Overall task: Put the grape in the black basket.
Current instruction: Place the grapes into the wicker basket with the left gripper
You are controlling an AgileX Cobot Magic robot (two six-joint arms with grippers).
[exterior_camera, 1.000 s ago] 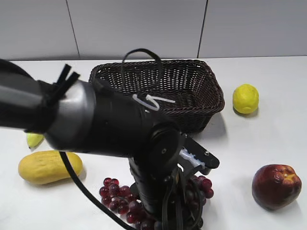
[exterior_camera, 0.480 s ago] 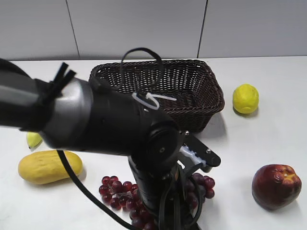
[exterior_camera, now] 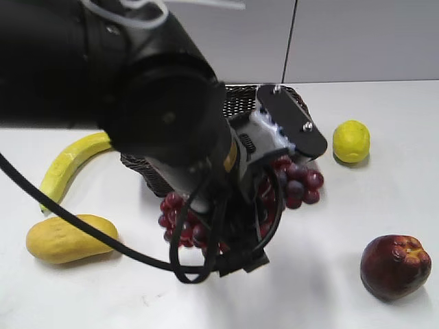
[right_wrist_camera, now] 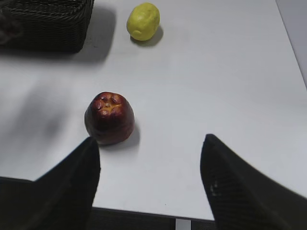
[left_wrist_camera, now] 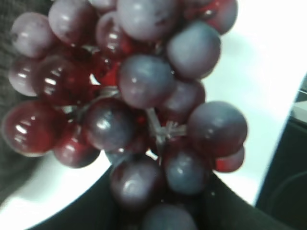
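Observation:
Next, I let go of the grape with my left gripper in the half of the black basket nearer the yellow banana (exterior_camera: 200,144).
My left gripper (exterior_camera: 264,185) is shut on the grape (exterior_camera: 296,181), a bunch of dark red and purplish grapes that hangs in the air in front of the black basket (exterior_camera: 240,99). One lobe hangs at the arm's left and one at its right. The bunch fills the left wrist view (left_wrist_camera: 139,96), pinched between the dark fingers at the bottom. The arm hides most of the basket. My right gripper (right_wrist_camera: 149,158) is open and empty above the bare table, near a dark red apple-like fruit (right_wrist_camera: 109,118). The basket's corner shows in the right wrist view (right_wrist_camera: 48,24).
A yellow lemon (exterior_camera: 351,141) lies right of the basket and shows in the right wrist view (right_wrist_camera: 143,21). The dark red fruit (exterior_camera: 395,266) sits at front right. A yellow banana (exterior_camera: 68,164) and a yellow mango-like fruit (exterior_camera: 67,238) lie at the left.
My left arm has lifted the grape off the table and carried it up and back toward the basket. The banana, mostly hidden before, now shows more.

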